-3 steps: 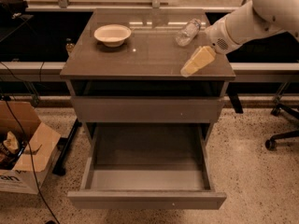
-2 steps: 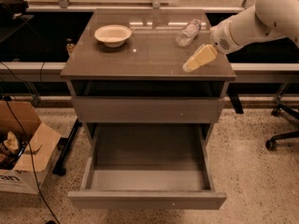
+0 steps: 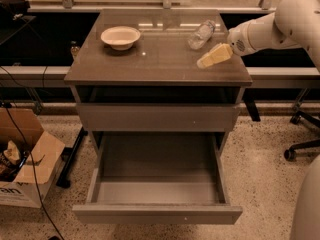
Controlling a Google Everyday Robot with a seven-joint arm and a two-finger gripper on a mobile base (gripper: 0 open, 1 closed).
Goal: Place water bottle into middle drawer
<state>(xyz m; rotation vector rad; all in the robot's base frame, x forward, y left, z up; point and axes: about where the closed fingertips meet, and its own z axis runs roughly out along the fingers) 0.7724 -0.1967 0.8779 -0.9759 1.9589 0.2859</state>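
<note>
The robot's gripper should next move to the near end of the water bottle [image 3: 194, 43], the end away from the window side, and close there.
The water bottle [image 3: 201, 35] is clear plastic and lies on its side at the back right of the cabinet top [image 3: 160, 66]. My gripper [image 3: 214, 57] hovers just over the top, a little in front of and to the right of the bottle, not touching it. It holds nothing. The middle drawer [image 3: 157, 214] is pulled out wide below, a shallow grey box with nothing inside.
A white bowl [image 3: 120, 36] sits at the back left of the top. A closed grey drawer front [image 3: 157, 116] lies above the open drawer. A cardboard box [image 3: 25, 159] stands on the floor at left. A chair base [image 3: 300, 149] is at right.
My gripper has moved slightly back and to the right, closer to the water bottle. The bottle, bowl and drawer have not moved.
</note>
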